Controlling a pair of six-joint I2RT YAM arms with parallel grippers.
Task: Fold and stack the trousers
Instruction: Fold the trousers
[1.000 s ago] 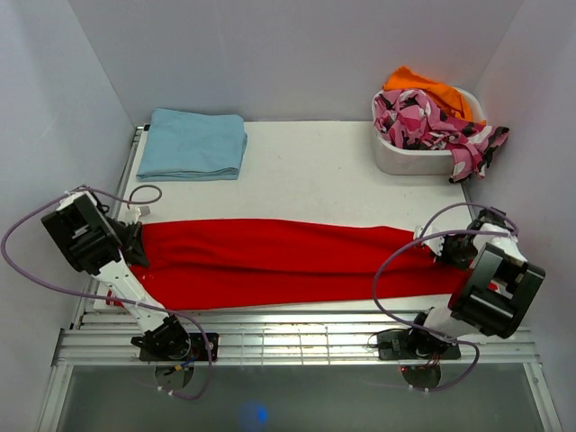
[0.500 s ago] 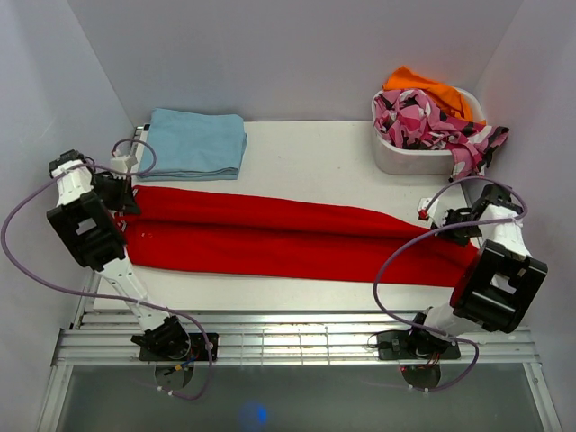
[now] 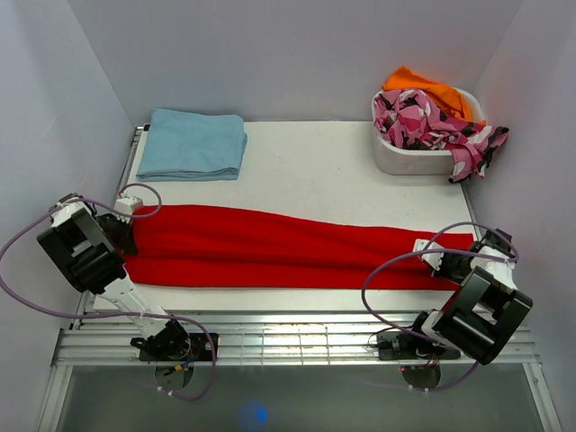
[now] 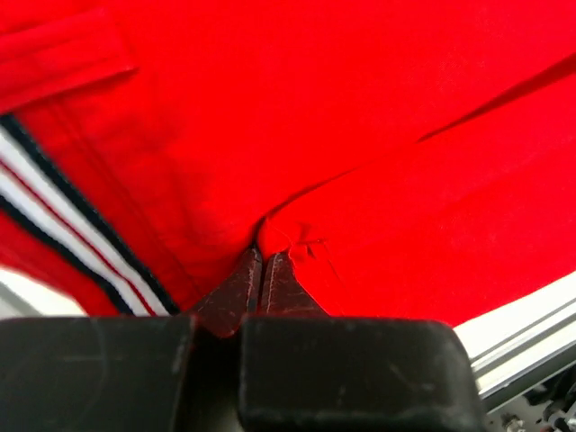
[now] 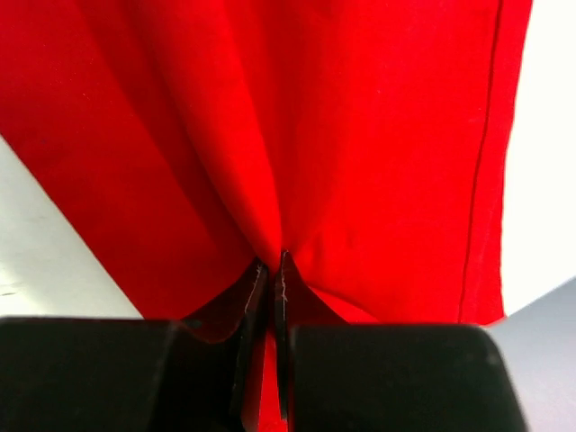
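Note:
I need to open my left gripper and take the striped waistband's near corner (image 4: pixel 148 299) while my right gripper holds nearby, as a long crease runs along the red trousers.
The red trousers (image 3: pixel 288 247) lie stretched in a long band across the white table, folded lengthwise. My left gripper (image 3: pixel 129 236) is shut on the trousers at their left end; in the left wrist view the fingertips (image 4: pixel 261 270) pinch a pucker of red cloth (image 4: pixel 360 135) beside the white and dark striped waistband (image 4: pixel 54 211). My right gripper (image 3: pixel 447 261) is shut on the trousers at the right end; in the right wrist view its jaws (image 5: pixel 270 270) clamp a fold of red fabric (image 5: pixel 360 135).
A folded light blue garment (image 3: pixel 193 143) lies at the back left. A white basket (image 3: pixel 414 153) at the back right holds a pink-black-white patterned garment (image 3: pixel 432 121) and orange cloth (image 3: pixel 423 87). Grey walls close both sides. A metal rail (image 3: pixel 297 337) runs along the near edge.
Both grippers shifted the trousers a little toward the far side, then came back toward the front; the trousers now lie as a narrower, flatter band.

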